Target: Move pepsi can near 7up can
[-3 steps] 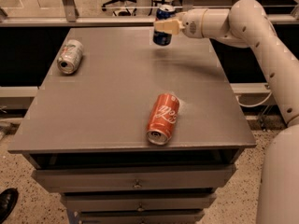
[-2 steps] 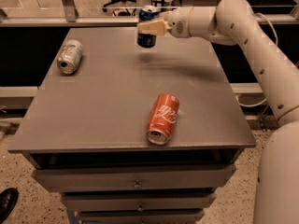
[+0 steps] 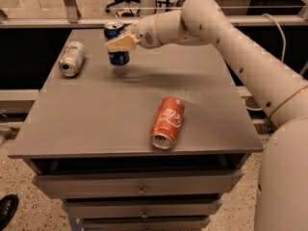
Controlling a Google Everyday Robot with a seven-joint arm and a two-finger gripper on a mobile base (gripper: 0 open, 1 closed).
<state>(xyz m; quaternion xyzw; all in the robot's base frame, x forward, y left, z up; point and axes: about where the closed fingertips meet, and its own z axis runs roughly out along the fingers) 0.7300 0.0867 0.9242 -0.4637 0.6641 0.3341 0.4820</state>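
Next, I release the pepsi can upright on the grey table [image 3: 94, 73] close against the 7up can's side.
The pepsi can [image 3: 117, 57], dark blue with a silver top, is held upright just above the grey table [image 3: 96, 114], near its far left part. My gripper [image 3: 118, 43] is shut on the can, its tan fingers [image 3: 122, 43] across the can's middle. The 7up can [image 3: 71, 58], silvery-grey, lies on its side at the table's far left, open end facing the front. It is a short way left of the pepsi can and apart from it.
A red-orange can with white script [image 3: 167, 122] lies on its side right of the table's middle, toward the front. Drawers [image 3: 139, 189] sit below the tabletop. My white arm [image 3: 231, 47] reaches in from the right. A dark shoe [image 3: 7, 211] shows at bottom left.
My gripper has carried the pepsi can leftward across the far part of the table, closer to the 7up can. The other two cans have not moved.
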